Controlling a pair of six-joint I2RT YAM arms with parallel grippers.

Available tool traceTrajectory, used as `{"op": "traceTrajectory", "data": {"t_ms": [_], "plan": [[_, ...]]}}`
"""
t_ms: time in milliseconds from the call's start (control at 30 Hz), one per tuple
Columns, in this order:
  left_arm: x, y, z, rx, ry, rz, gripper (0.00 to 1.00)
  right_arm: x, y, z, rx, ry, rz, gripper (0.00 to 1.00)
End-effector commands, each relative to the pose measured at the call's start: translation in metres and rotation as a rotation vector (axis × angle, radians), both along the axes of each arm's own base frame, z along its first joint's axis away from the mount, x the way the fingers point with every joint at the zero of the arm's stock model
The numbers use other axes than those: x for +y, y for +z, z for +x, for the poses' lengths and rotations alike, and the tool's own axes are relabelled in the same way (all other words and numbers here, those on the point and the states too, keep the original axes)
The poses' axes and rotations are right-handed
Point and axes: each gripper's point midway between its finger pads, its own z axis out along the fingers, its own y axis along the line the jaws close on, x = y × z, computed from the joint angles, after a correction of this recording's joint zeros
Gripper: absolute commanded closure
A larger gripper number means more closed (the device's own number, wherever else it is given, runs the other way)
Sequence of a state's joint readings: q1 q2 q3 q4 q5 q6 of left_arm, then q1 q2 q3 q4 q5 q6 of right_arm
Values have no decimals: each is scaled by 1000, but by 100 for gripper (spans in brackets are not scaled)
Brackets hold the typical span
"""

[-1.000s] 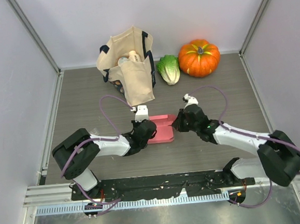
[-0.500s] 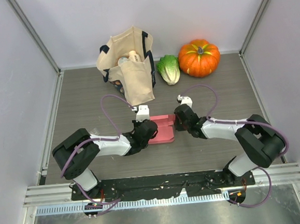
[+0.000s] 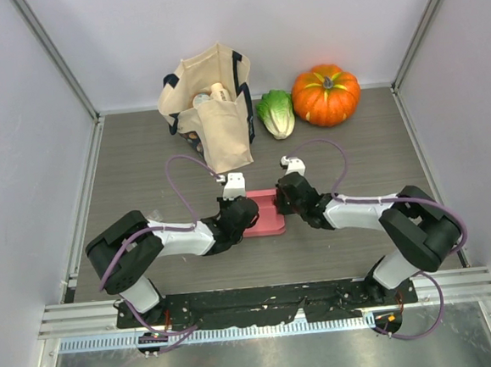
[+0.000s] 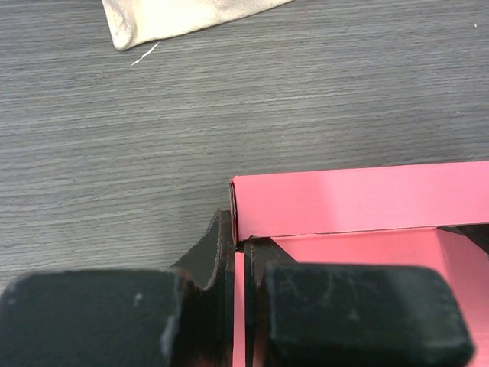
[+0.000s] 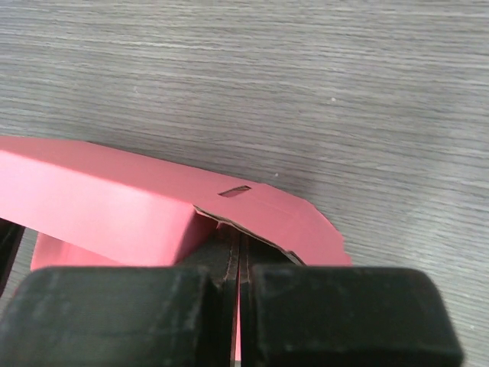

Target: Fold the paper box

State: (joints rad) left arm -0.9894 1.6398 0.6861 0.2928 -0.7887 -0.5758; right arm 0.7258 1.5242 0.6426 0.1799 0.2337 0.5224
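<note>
The end flap sticks out from the far side of the box over the right gripper's fingers, so the robot's right gripper should back out, bend the flap in and pinch the side's corner (image 5: 194, 202).
The pink paper box (image 3: 264, 213) lies on the grey table between both arms, partly folded with raised walls. My left gripper (image 3: 241, 213) is shut on its left wall; in the left wrist view the thin pink card (image 4: 351, 197) stands pinched between the fingers (image 4: 221, 252). My right gripper (image 3: 285, 199) is shut on the right end of the box; in the right wrist view a pink flap with a small slot (image 5: 237, 190) curves over the fingertips (image 5: 229, 248), and a pink strip shows between the jaws.
A beige tote bag (image 3: 210, 110) with items inside stands behind the box. A green cabbage (image 3: 276, 113) and an orange pumpkin (image 3: 326, 94) lie at the back right. Grey walls enclose the table.
My right gripper has moved left, closing in on the box's right end and pushing its flap inward. The left gripper has stayed on the left wall.
</note>
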Motion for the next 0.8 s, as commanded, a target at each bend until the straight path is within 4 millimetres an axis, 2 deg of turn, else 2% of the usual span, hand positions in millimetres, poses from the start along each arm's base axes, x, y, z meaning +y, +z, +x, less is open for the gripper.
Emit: {"op": "traceTrajectory", "data": {"t_ms": [0,100,133,267,300,333,367,433,467,500,567,700,767], "plan": [[-9,13,2,-21,5,-35,100,24,15,14,-46,23,87,99],[-10,11,1,-17,2,-39,100,30,7,10,-22,46,109,99],[-10,11,1,-16,2,-39,100,30,-2,8,3,44,103,99],[-9,9,0,-13,7,-42,100,20,-17,2,53,25,88,99],[-9,9,0,-13,9,-43,100,16,-14,2,54,17,85,99],[-7,8,0,-14,14,-39,100,14,1,4,24,10,84,99],[-5,8,-1,-12,17,-34,100,6,4,-2,48,6,46,99],[-3,9,-1,-15,21,-33,100,-7,14,-4,43,-12,-3,94],[-3,9,-1,-19,23,-35,100,-19,18,-13,67,1,-52,89],[-2,11,-1,-22,22,-33,100,-22,22,-15,72,12,-64,78],[-1,12,-2,-25,20,-29,100,-38,21,-24,118,23,-119,69],[1,14,-2,-27,19,-28,100,-57,31,-23,90,1,-161,57],[2,13,-3,-26,15,-28,100,-62,30,-18,80,-4,-154,56]]}}
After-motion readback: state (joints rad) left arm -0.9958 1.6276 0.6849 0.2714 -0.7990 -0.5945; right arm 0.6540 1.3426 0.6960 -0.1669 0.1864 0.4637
